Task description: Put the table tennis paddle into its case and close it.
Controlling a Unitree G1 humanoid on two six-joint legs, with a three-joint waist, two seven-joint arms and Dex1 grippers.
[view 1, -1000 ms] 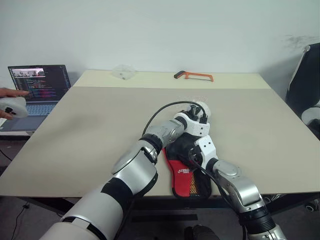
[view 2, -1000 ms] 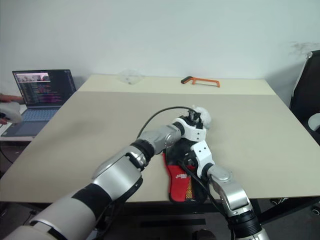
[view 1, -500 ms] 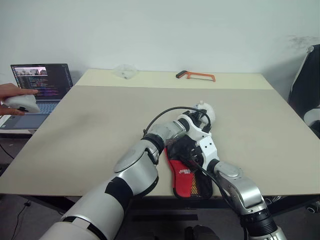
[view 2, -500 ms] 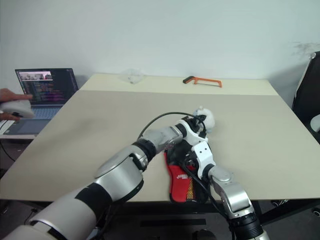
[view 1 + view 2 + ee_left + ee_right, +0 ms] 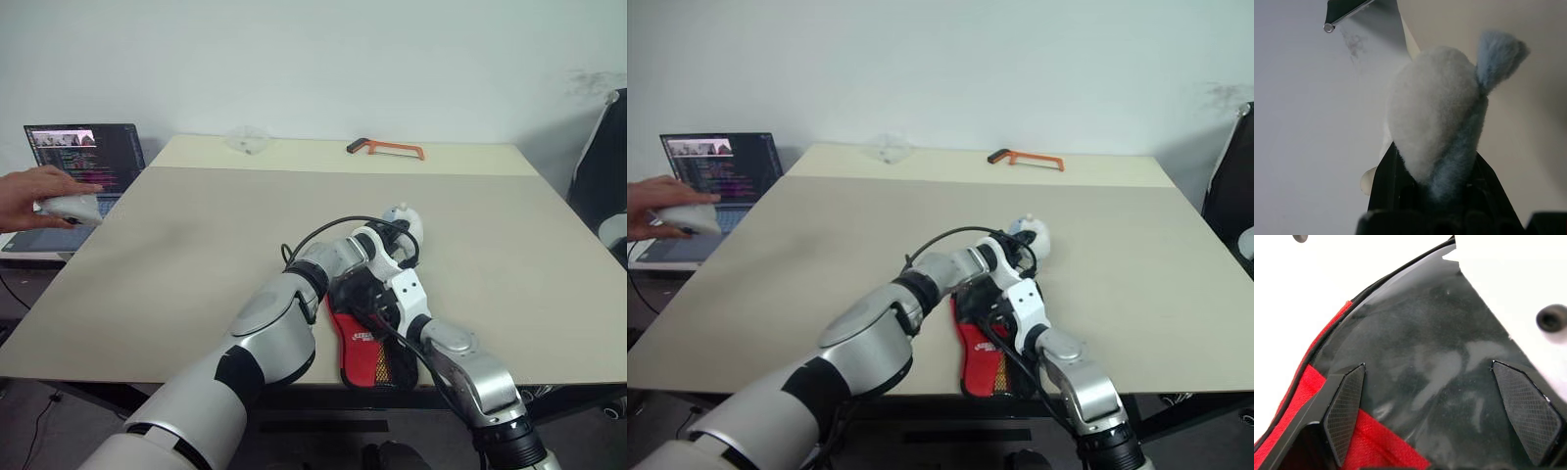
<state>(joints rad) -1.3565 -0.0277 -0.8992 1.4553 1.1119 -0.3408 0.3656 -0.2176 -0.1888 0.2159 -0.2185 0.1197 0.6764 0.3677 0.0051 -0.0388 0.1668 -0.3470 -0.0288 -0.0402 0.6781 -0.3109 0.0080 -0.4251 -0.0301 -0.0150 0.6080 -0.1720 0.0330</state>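
Note:
Next, I release the white and light blue plush toy from my left gripper on the beige table (image 5: pixel 396 225) just beyond the case's black top.
The case (image 5: pixel 364 345), black fabric with a red lower part and a mesh pocket, lies at the table's near edge. My right gripper (image 5: pixel 1428 366) stands open over it. Between its fingers (image 5: pixel 1347 409) lies a glossy black surface (image 5: pixel 1440 333) edged by red fabric; whether that is the table tennis paddle's face I cannot tell. Just beyond the case, my left gripper (image 5: pixel 1437 166) is shut on a small white and light blue plush toy, held level above the table. The left forearm crosses over the case's top.
On the beige table (image 5: pixel 196 245), an orange-framed hacksaw (image 5: pixel 384 149) and a clear plastic item (image 5: pixel 245 140) lie at the far edge. Left of the table is an open laptop (image 5: pixel 83 157); a person's hand (image 5: pixel 39 191) holds a white device there. A black chair (image 5: pixel 598 166) stands at the right.
My left gripper has rolled about its own axis with the plush toy still in it. The person's hand with the white device has moved further in from the left. My right gripper has stayed put.

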